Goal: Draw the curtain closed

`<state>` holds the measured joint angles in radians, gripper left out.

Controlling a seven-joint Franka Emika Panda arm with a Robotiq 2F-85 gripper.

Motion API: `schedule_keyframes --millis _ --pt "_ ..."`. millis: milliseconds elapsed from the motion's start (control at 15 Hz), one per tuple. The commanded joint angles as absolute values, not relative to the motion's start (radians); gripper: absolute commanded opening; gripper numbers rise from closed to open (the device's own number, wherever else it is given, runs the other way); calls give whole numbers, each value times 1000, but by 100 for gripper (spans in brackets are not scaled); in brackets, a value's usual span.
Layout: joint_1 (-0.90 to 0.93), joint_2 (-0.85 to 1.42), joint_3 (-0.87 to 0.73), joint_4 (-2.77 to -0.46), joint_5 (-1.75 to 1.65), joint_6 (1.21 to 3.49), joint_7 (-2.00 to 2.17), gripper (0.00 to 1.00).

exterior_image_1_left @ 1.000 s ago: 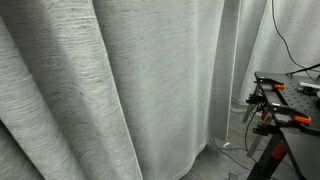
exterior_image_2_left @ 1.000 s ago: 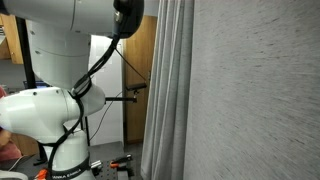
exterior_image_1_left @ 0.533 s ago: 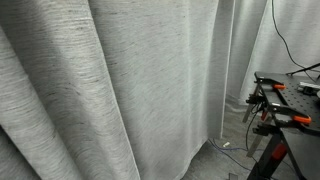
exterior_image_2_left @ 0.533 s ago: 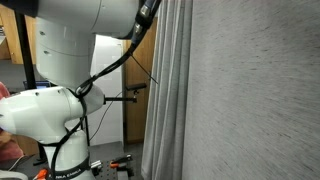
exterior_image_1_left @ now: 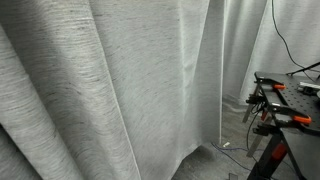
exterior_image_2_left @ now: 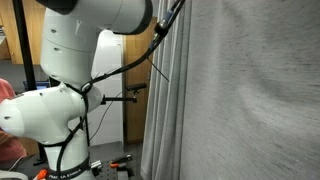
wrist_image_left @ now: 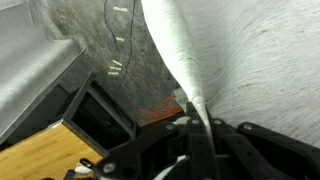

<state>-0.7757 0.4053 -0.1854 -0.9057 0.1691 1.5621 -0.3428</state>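
Note:
Next, my gripper releases its hold on the curtain's fold, which now runs down into it, about midway [exterior_image_1_left: 170,100] between the deep folds of the curtain and the black stand.
The curtain [exterior_image_1_left: 110,90], light grey coarse woven fabric with deep vertical folds, fills most of both exterior views [exterior_image_2_left: 250,90]. In the wrist view a narrow fold of the curtain [wrist_image_left: 180,60] runs down into my gripper [wrist_image_left: 198,128], whose black fingers are shut on it. The gripper itself is out of sight in both exterior views. Only my white arm [exterior_image_2_left: 70,60] shows, reaching up and across to the curtain's edge.
A paler white drape [exterior_image_1_left: 290,40] hangs at the back. A black stand with orange clamps [exterior_image_1_left: 285,105] and a cable stands beside it. Wooden panelling [exterior_image_2_left: 130,60] is behind the arm's white base [exterior_image_2_left: 45,115]. Grey floor and a dark frame show in the wrist view [wrist_image_left: 100,110].
The arm's upper links have swung further toward the curtain. The curtain's edge has shifted slightly sideways, uncovering more of the gap beside the pale drape.

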Motion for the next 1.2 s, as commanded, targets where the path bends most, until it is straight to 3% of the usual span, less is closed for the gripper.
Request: schedule_keyframes --millis 0,333,1133 --pt "-678 283 -171 -1041 71 1620 -389 0" --pt "-585 197 -141 -1162 13 1664 -392 0" --pt "-554 111 -70 -1363 140 1679 -402 0"
